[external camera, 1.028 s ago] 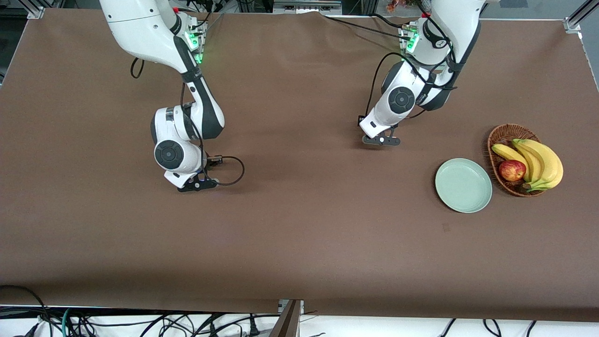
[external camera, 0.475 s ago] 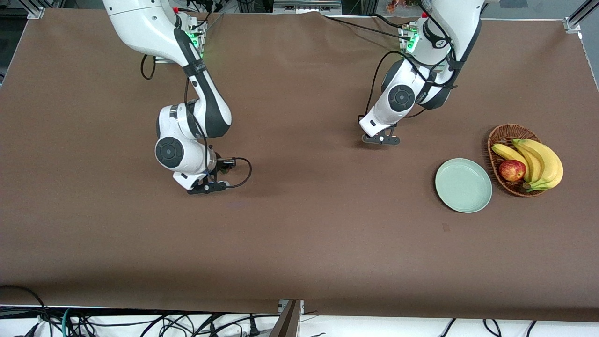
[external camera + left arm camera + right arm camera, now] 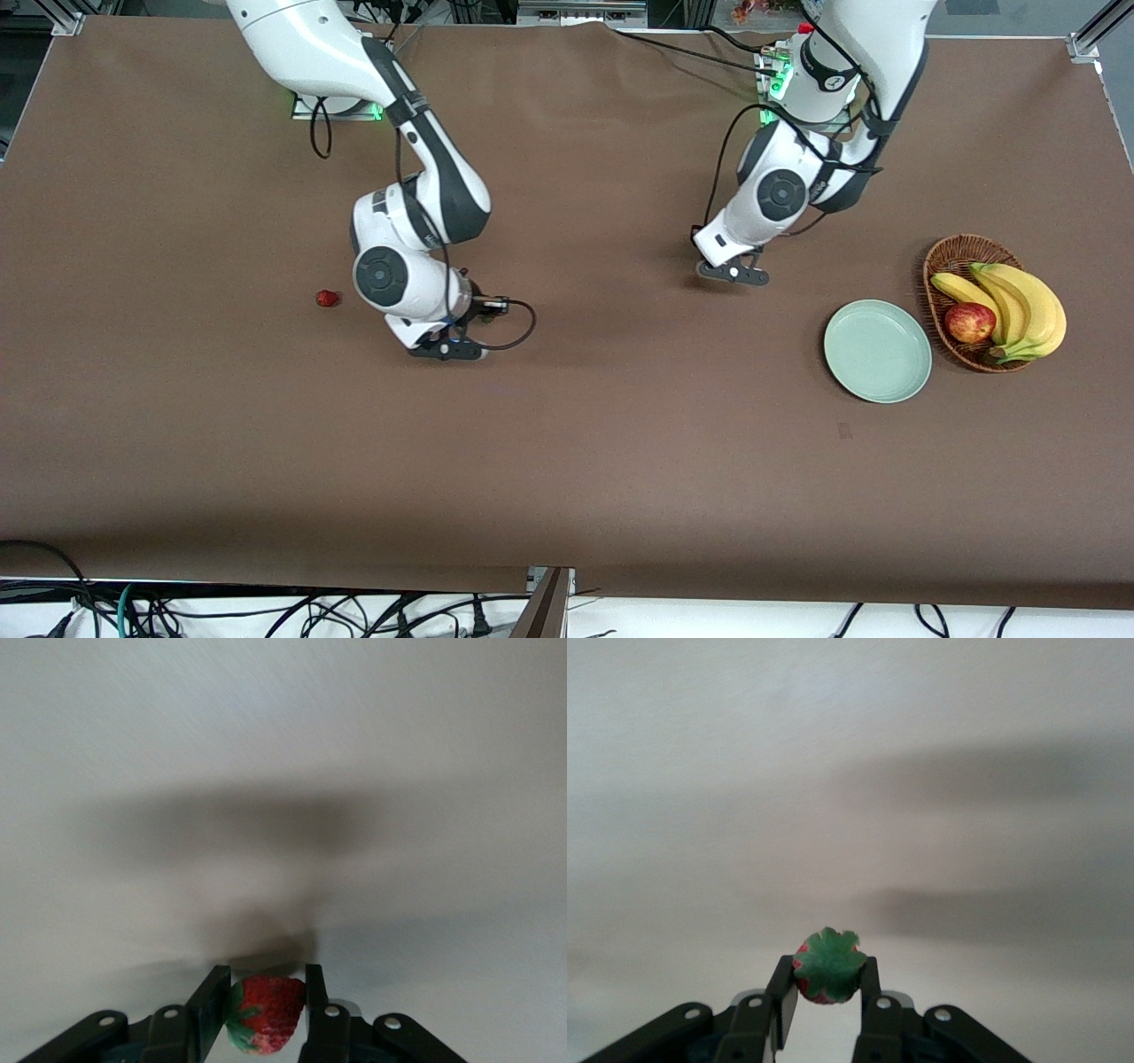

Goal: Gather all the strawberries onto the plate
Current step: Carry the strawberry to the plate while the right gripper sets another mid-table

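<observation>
Next, my left gripper lets go of the red strawberry near the middle of the empty mint-green plate (image 3: 859,362) beside the wicker basket.
My left gripper (image 3: 263,992) is shut on a red strawberry (image 3: 270,1008) with a green cap, over bare brown cloth (image 3: 283,771). In the front view the left gripper (image 3: 733,273) hangs low over the table, between the table's middle and the plate. My right gripper (image 3: 827,981) is shut on a second strawberry (image 3: 827,964), cap facing the camera. The right gripper (image 3: 447,350) is over the cloth in the front view. A third strawberry (image 3: 328,299) lies on the table beside the right arm's wrist, toward the right arm's end. The mint-green plate (image 3: 877,351) is empty.
A brown wicker basket (image 3: 952,246) stands beside the plate toward the left arm's end, holding bananas (image 3: 1028,306) and a red apple (image 3: 969,322). A black cable loop (image 3: 518,328) hangs at the right wrist.
The right arm has swung toward the left arm's end with its strawberry, uncovering the third strawberry on the table. The left gripper has closed on its strawberry and shifted slightly.
</observation>
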